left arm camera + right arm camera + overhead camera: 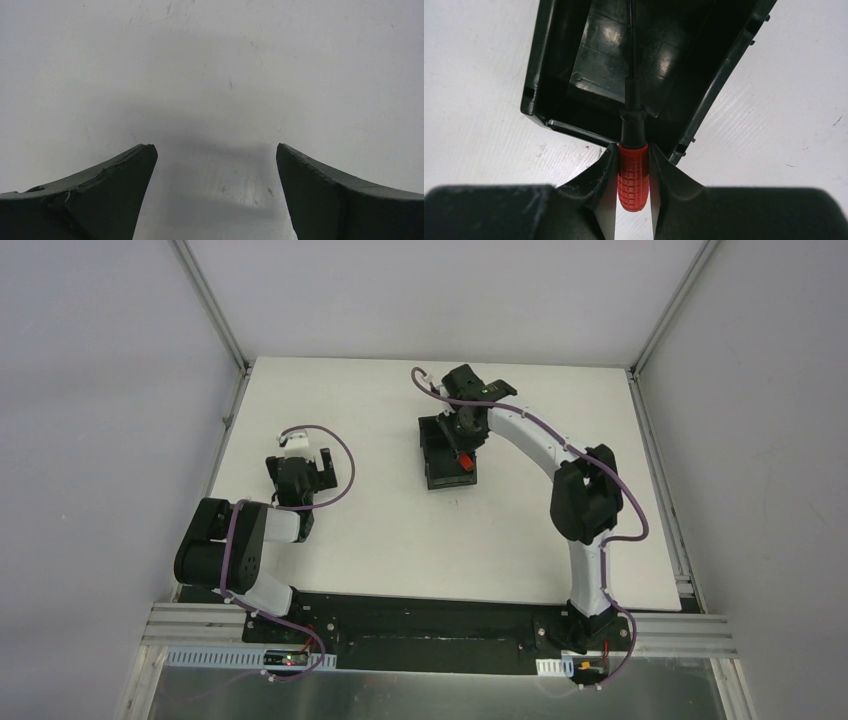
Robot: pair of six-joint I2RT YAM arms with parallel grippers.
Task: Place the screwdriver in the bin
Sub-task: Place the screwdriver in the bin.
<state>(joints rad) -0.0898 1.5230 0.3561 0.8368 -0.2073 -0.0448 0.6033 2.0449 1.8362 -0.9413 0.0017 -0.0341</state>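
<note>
The screwdriver, now held over the open bin, will be put down by my right gripper on the black bottom of the bin (453,455) (638,62), with its handle toward the bin's near side.
The screwdriver (633,176) has a short red ribbed handle and a thin dark shaft. My right gripper (633,150) is shut on that handle, and the shaft points forward over the open inside of the bin (549,60). The bin is a small black rectangular open-top box, seen in the top view as the bin (440,478) near the table's middle, with my right gripper (462,445) above it and the screwdriver's red handle (465,459) showing just below the fingers. My left gripper (216,150) is open over bare table, and in the top view the left gripper (298,468) sits far to the left of the bin.
The white table (400,540) is walled by grey panels on the left, back and right. The right arm (585,500) arches from its base at the near edge over to the bin. A purple cable (345,465) loops beside the left wrist.
</note>
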